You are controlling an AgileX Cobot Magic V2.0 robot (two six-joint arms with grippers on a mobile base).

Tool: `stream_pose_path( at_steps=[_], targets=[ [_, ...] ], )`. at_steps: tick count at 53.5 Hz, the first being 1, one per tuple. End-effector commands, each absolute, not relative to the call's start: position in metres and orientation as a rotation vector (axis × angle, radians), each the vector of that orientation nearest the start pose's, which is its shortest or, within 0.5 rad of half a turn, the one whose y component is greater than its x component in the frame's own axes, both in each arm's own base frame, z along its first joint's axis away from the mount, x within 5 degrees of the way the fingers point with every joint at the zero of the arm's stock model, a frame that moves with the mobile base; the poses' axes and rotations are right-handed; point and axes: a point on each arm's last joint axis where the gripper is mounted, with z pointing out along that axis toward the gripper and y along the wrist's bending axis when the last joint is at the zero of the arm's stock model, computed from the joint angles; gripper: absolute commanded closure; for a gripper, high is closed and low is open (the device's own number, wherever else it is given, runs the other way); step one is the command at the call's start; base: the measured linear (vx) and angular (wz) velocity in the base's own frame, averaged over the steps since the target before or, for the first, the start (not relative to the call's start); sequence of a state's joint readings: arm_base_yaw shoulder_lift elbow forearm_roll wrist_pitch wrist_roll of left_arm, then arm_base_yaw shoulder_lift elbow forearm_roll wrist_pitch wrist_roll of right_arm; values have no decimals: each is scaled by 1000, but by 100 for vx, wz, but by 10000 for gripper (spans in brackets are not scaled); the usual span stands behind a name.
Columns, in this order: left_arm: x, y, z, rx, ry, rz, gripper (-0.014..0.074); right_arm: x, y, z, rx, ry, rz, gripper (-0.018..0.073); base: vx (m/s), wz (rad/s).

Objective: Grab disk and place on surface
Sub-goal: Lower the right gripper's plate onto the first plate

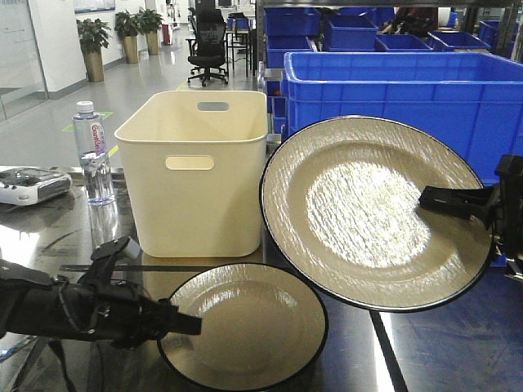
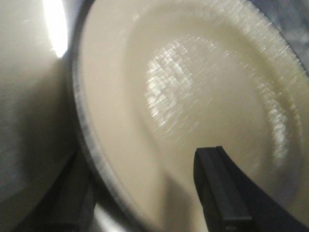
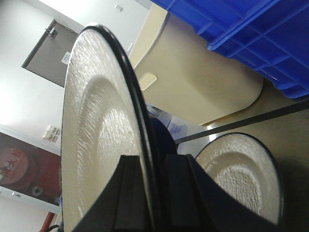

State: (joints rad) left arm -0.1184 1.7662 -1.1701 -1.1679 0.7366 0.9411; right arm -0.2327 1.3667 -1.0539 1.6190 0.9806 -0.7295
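I should let go of the raised disk, now tilted toward the camera, with my right gripper on top of the flat disk (image 1: 241, 317) (image 3: 241, 176) in front of the cream bin.
Two cream disks with dark rims show. One disk (image 1: 245, 327) lies flat on the dark shiny tabletop (image 1: 49, 245), just in front of a black tape line (image 1: 90, 267). My left gripper (image 1: 163, 282) is open at its left rim; in the left wrist view one finger (image 2: 217, 188) hangs over the disk (image 2: 193, 87), and the rim runs between the jaws. The second disk (image 1: 368, 212) is held up in the air, tilted toward the camera. My right gripper (image 1: 425, 198) is shut on its right rim, both pads pinching the edge (image 3: 154, 162).
A cream plastic bin (image 1: 196, 188) stands behind the flat disk. A water bottle (image 1: 92, 151) and a white controller (image 1: 29, 185) sit at the back left. Large blue crates (image 1: 392, 90) fill the back right, close behind the raised disk.
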Motion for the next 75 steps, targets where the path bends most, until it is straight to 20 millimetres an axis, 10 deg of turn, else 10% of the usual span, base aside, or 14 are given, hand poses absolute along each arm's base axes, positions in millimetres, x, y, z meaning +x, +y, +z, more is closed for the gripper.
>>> stream_pose_path(
  at_steps=[1,15,27,56,75],
  targets=[
    [353,-92,277,373,2243,-866,64,279,11,403,262,1633,1442,568,0,0],
    [326,-61,335,365,2110,-741,151,287,7,392,292,1706,1336,568,0,0],
    [279,-49,393,416,1945,-579,608,306,20,369,354,1814,1168,568,0,0],
    [242,-49,422,442,1863,-540,601,366,139,310,180,2020,1061,541,0,0],
    [241,-49,420,462,1886,-536,601,371,146,299,-152,1997,871,96,0,0]
  ],
)
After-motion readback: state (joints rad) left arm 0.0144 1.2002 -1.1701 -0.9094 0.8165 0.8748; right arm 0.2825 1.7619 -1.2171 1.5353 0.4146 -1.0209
